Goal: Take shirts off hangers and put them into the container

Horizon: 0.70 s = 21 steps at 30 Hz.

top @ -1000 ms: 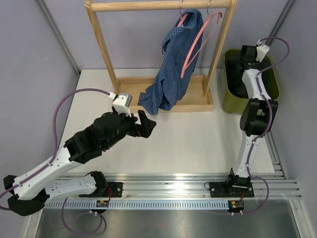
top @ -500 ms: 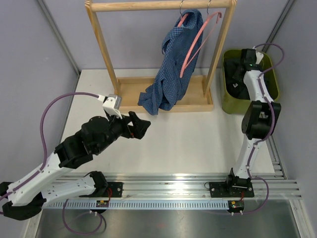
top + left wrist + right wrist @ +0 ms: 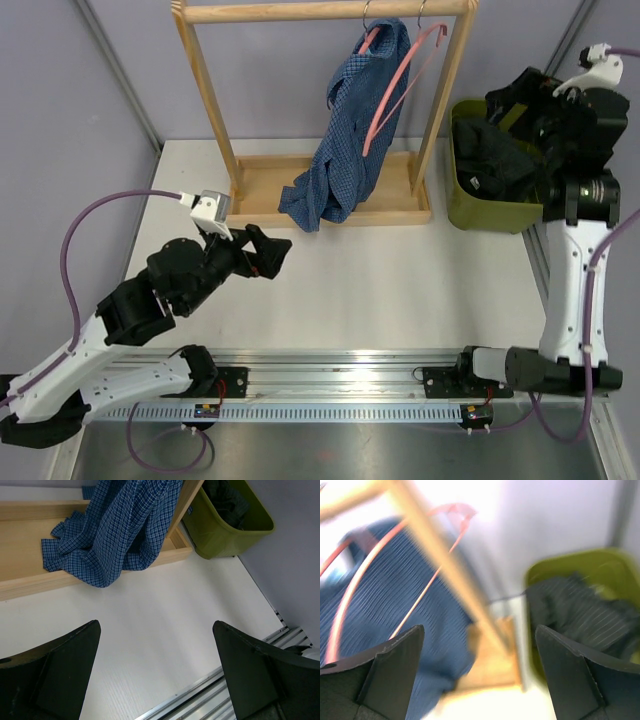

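Observation:
Next, I close my right gripper on the near-side shoulder [image 3: 347, 103] of the blue checked shirt, just below the shirt's pink hanger.
The blue checked shirt [image 3: 345, 150] hangs from a pink hanger [image 3: 371, 41] on the wooden rack, its hem bunched on the rack's base. A second pink hanger [image 3: 400, 95] hangs bare beside it. The black shirt [image 3: 487, 160] lies in the olive-green container [image 3: 497, 217]. My right gripper [image 3: 510, 100] is open and empty, raised above the container; its wrist view is blurred but shows the blue shirt [image 3: 380, 610], a hanger [image 3: 420, 595] and the black shirt [image 3: 580, 615]. My left gripper [image 3: 266, 250] is open and empty over the table, short of the blue shirt [image 3: 115, 535].
The light wooden rack [image 3: 320, 12] stands at the back centre, its right post [image 3: 440, 110] close to the container. Its flat base [image 3: 260, 185] lies on the white table [image 3: 400, 290]. A metal rail [image 3: 340, 375] runs along the near edge.
My right gripper has opened, risen out of the container and swung right, leaving the black shirt inside. My left gripper has drawn back a little to the left.

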Tool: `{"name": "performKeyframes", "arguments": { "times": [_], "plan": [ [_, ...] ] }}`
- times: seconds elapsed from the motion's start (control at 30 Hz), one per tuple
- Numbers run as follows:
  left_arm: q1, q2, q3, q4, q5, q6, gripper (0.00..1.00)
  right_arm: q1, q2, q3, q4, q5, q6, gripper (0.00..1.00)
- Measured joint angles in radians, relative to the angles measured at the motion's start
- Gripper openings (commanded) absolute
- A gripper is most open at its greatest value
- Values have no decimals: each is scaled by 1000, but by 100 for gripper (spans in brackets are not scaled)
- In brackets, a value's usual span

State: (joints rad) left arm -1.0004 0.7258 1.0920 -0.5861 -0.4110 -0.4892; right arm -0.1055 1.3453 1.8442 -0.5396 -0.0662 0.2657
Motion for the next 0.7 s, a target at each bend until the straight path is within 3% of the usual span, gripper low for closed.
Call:
{"name": "performKeyframes", "arguments": {
  "times": [0.13,0.27,0.47,0.7],
  "plan": [
    [0,-21,4,1,-17,15,99,5,-226,-261,11,-185,32,99],
    [0,-26,11,5,-20,27,99,14,-354,-386,-23,-340,62,99],
    [0,-7,13,10,-16,37,99,19,-438,-425,-69,-503,84,100],
    [1,37,48,13,-10,37,99,25,-402,-363,-196,-541,40,100]
  ]
}}
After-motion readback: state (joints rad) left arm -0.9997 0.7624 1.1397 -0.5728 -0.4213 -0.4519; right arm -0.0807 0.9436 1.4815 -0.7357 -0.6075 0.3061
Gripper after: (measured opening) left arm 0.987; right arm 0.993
